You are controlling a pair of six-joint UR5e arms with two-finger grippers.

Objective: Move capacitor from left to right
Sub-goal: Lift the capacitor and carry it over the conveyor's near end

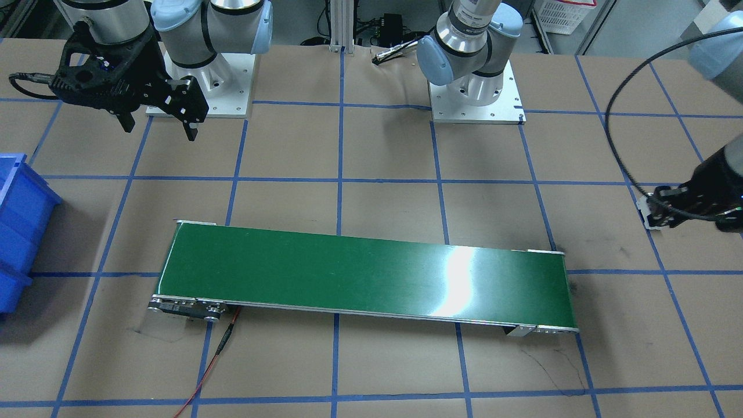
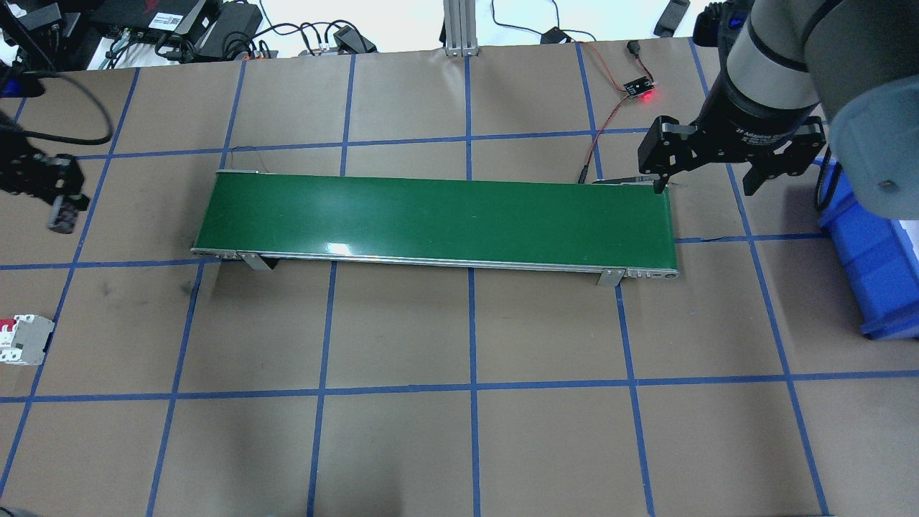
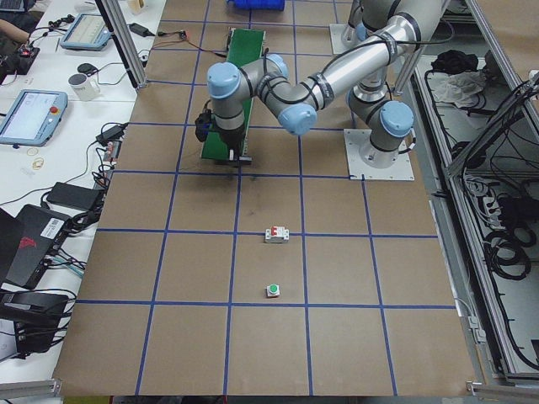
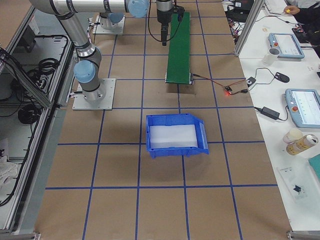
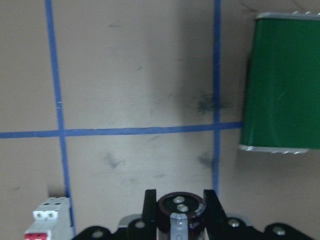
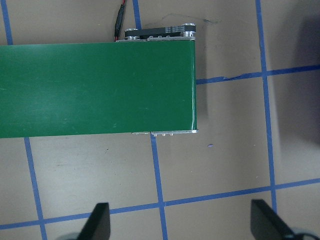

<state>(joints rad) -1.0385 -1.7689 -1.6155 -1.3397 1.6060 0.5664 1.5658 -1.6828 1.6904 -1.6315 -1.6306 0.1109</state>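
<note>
My left gripper is to release the capacitor midway across the green conveyor belt's end (image 1: 532,286) (image 5: 306,86) nearest the white breaker.
The capacitor (image 5: 181,209), a dark cylinder with metal terminals on its end, sits between the fingers of my left gripper (image 5: 180,197), which is shut on it. In the overhead view this gripper (image 2: 61,212) hangs over the table left of the green conveyor belt (image 2: 438,215), apart from it. In the front-facing view it (image 1: 653,212) is at the right edge. My right gripper (image 2: 703,187) is open and empty above the belt's right end; it also shows in the front-facing view (image 1: 159,129) and in its own wrist view (image 6: 182,225).
A white breaker with red switches (image 2: 25,339) lies on the table near the left edge and shows in the left wrist view (image 5: 47,222). A green-capped button (image 3: 273,290) lies beyond it. A blue bin (image 2: 872,266) stands at the right. A red-lit module with wires (image 2: 639,90) lies behind the belt.
</note>
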